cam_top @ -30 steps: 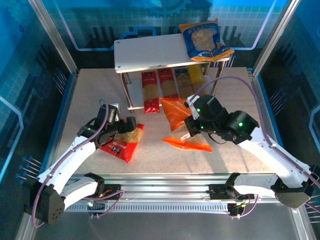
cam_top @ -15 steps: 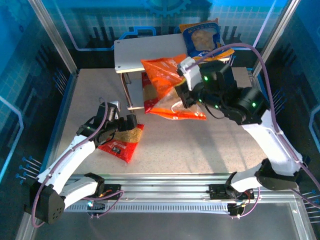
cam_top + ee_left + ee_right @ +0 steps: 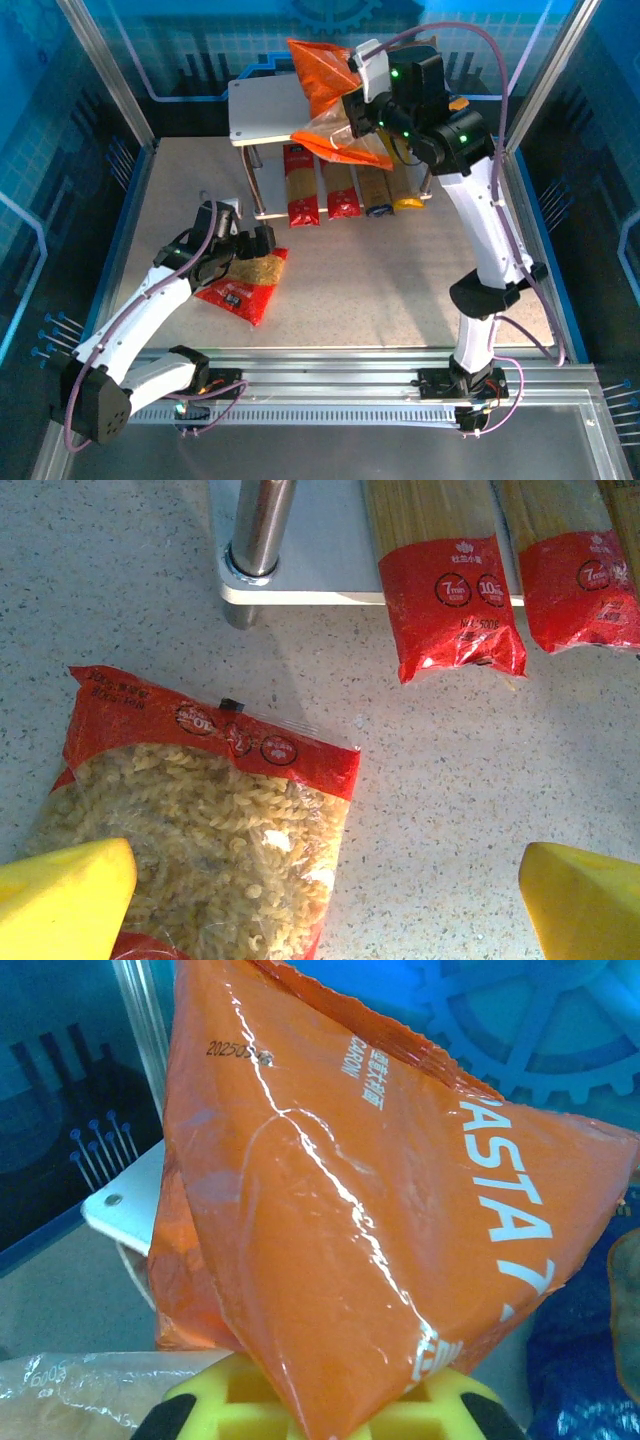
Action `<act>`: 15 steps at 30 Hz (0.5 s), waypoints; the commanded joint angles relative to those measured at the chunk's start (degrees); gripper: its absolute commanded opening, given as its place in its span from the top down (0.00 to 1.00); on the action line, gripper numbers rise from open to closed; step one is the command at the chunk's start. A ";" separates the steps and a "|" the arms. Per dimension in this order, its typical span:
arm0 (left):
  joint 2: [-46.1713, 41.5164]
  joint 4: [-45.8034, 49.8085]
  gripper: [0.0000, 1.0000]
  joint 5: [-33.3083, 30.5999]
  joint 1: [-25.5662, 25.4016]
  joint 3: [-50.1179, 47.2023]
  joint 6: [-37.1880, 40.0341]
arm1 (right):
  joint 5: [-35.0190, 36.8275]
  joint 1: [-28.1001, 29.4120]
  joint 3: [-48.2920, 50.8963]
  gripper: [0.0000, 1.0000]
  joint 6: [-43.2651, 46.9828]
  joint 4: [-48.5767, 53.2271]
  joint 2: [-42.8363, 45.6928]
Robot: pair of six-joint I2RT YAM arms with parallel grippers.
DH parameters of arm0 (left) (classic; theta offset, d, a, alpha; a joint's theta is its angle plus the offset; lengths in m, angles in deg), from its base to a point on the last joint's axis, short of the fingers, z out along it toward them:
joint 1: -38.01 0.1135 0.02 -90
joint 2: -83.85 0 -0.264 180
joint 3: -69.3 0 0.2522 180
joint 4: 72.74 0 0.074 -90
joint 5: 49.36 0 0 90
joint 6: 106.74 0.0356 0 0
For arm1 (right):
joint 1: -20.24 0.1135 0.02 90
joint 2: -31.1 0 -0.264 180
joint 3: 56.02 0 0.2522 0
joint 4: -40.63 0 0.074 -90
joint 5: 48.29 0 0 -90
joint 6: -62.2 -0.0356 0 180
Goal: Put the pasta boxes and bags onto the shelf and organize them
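The robot's right gripper needs to set the orange bag down on the shelf's top board [image 3: 336,93] next to the blue bag.
My right gripper [image 3: 358,105] is shut on the orange bag [image 3: 322,85], holding it up over the shelf's top board [image 3: 262,108]. In the right wrist view the orange bag [image 3: 360,1230] rises from between the yellow fingers [image 3: 200,1405], with the blue bag [image 3: 590,1360] low at the right. On the lower tier lie two red packs [image 3: 301,195] [image 3: 342,190], a dark blue one [image 3: 376,195] and a yellow one [image 3: 405,188]. The red bag [image 3: 245,282] lies flat on the table. My left gripper [image 3: 243,246] hovers open at its far end. In the left wrist view the red bag [image 3: 200,820] sits between the fingers [image 3: 60,900].
A shelf leg [image 3: 258,530] and the lower board's edge [image 3: 300,592] stand just beyond the red bag, with two red packs [image 3: 445,590] [image 3: 578,580] overhanging that edge. The enclosure's metal posts [image 3: 105,70] and blue walls ring the speckled table [image 3: 380,290].
My right arm has lifted the orange bag off the table and carried it up and back, over the shelf's top board. The left arm and the red bag have stayed put.
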 commanded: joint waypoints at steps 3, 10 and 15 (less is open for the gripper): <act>0.91 1.52 0.01 0.16 0.51 2.43 1.27 | -2.88 -3.66 -3.76 1.00 -1.13 -15.52 -2.15; 1.75 2.05 0.01 -0.49 0.85 3.06 1.52 | -2.99 -5.57 -4.01 1.00 -0.61 -22.82 -5.34; 2.64 1.87 0.01 -0.49 1.03 3.63 1.49 | -3.79 -6.47 -4.99 1.00 -0.09 -25.37 -7.31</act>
